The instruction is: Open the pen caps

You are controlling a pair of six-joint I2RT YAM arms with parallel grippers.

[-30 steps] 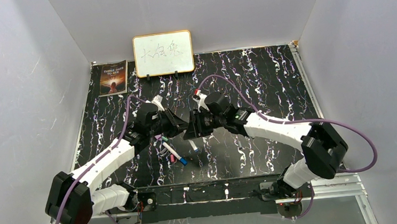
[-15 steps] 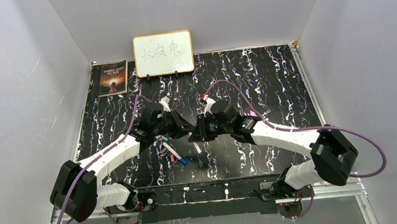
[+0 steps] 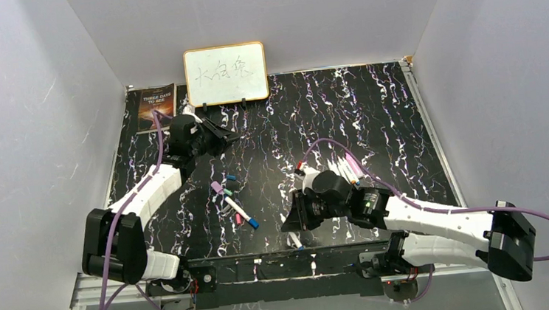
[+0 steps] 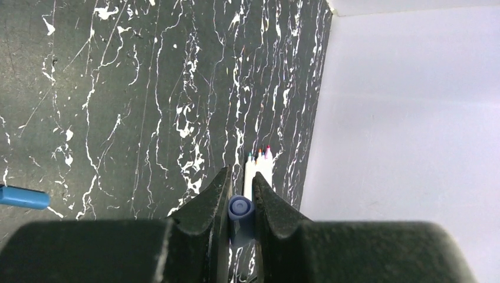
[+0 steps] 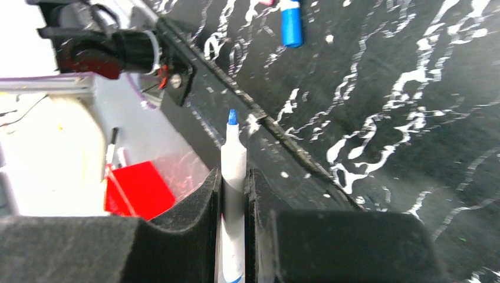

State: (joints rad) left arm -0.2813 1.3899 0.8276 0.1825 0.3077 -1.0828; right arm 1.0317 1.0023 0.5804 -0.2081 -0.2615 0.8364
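I need to let go of the white pen with my right gripper beside the uncapped white pens (image 3: 325, 172), on the side away from the pink-and-white marker. The white pen is now low near the front edge.
My left gripper (image 3: 230, 138) (image 4: 240, 181) is at the back left of the table, shut on a blue pen cap (image 4: 241, 207). My right gripper (image 3: 293, 226) (image 5: 234, 175) is low near the table's front edge, shut on a white pen (image 5: 233, 154) whose blue tip is bare; the pen also shows in the top view (image 3: 295, 238). A capped blue-and-white marker (image 3: 237, 210) lies left of centre, with small purple (image 3: 216, 187) and teal (image 3: 226, 193) caps beside it. Several uncapped white pens (image 3: 347, 168) (image 4: 258, 167) lie side by side at the right.
A whiteboard (image 3: 225, 74) stands and a book (image 3: 157, 107) lies flat at the back edge. A blue cap (image 5: 290, 27) lies on the black marbled mat (image 3: 372, 110). The metal front rail (image 3: 287, 261) runs just below my right gripper. Grey walls close in both sides.
The grippers were together at mid-table on one pen. They have pulled apart: the left swung to the back left with the blue cap, the right dropped toward the front edge with the pen.
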